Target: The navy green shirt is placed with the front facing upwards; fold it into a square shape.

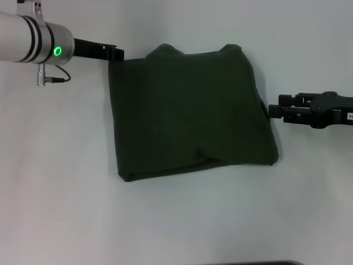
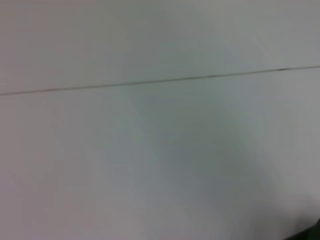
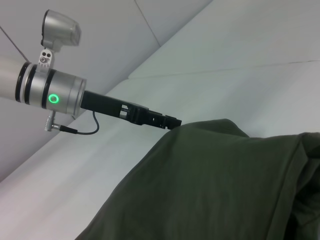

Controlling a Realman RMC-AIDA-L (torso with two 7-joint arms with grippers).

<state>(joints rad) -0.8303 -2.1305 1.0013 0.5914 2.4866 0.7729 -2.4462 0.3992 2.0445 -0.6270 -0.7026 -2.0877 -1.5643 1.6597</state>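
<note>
A hump sticks up from the shirt's far edge, so the robot's left gripper should open, grab the shirt's corner [image 1: 113,64] next to its fingers and pull that edge straight.
The navy green shirt [image 1: 190,113] lies on the white table, folded into a rough square with plain cloth facing up and no lettering showing. Its far edge has two small humps. My left gripper [image 1: 117,53] is at the shirt's far left corner, touching the cloth edge. From the right wrist view, that same left gripper [image 3: 171,121] meets the edge of the shirt [image 3: 210,190]. My right gripper [image 1: 272,110] sits at the middle of the shirt's right edge, right beside the cloth.
The white table [image 1: 60,182] spreads out on all sides of the shirt. In the left wrist view there is the table top [image 2: 150,165] with a thin dark seam [image 2: 160,80] across it, and a small dark piece of the shirt in the bottom right corner.
</note>
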